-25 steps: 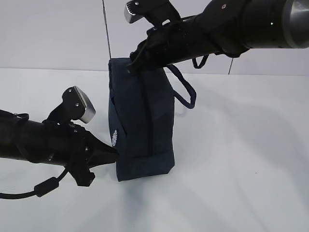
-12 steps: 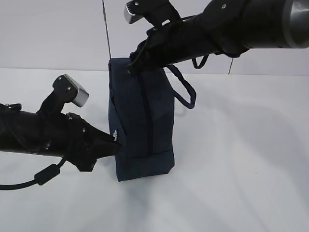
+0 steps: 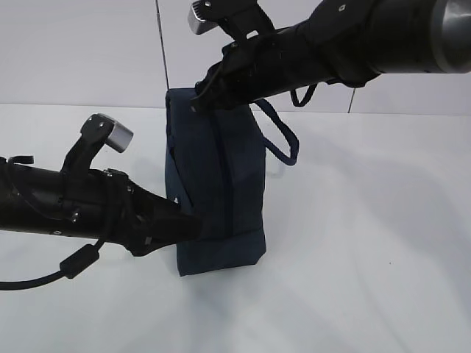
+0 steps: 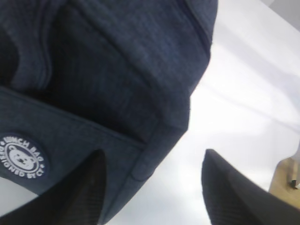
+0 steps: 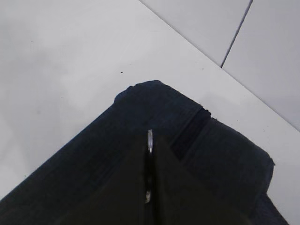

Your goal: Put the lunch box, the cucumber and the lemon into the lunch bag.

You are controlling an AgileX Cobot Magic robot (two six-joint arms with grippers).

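Observation:
I should move up and pinch the lunch bag's side fold (image 4: 172, 113) before pulling that fold away from my right gripper, since the open fingers of my left gripper straddle the lunch bag's low corner.
The navy lunch bag (image 3: 221, 191) stands on end on the white table, zipped, one handle loop (image 3: 283, 143) hanging at its right. At its top, my right gripper (image 3: 200, 99) is shut on the zipper's metal ring pull (image 5: 149, 139), which pokes out between the closed fingers above the bag (image 5: 140, 103). My left gripper (image 3: 190, 226) is low at the bag's left side. In the left wrist view my left gripper (image 4: 153, 157) is open, its fingers standing either side of the bag's bottom corner (image 4: 154, 145), beside the round logo patch (image 4: 22, 156). The lunch box, cucumber and lemon are out of view.
White table (image 3: 368, 257) runs to a pale wall with a dark vertical seam (image 3: 163, 51). A cable (image 3: 73, 263) hangs under my left arm. A tan object (image 4: 286, 173) shows at the right edge of the left wrist view.
My left gripper, already open, has moved in to the bag's lower left edge, and its wrist has turned. The right gripper and the bag have not moved.

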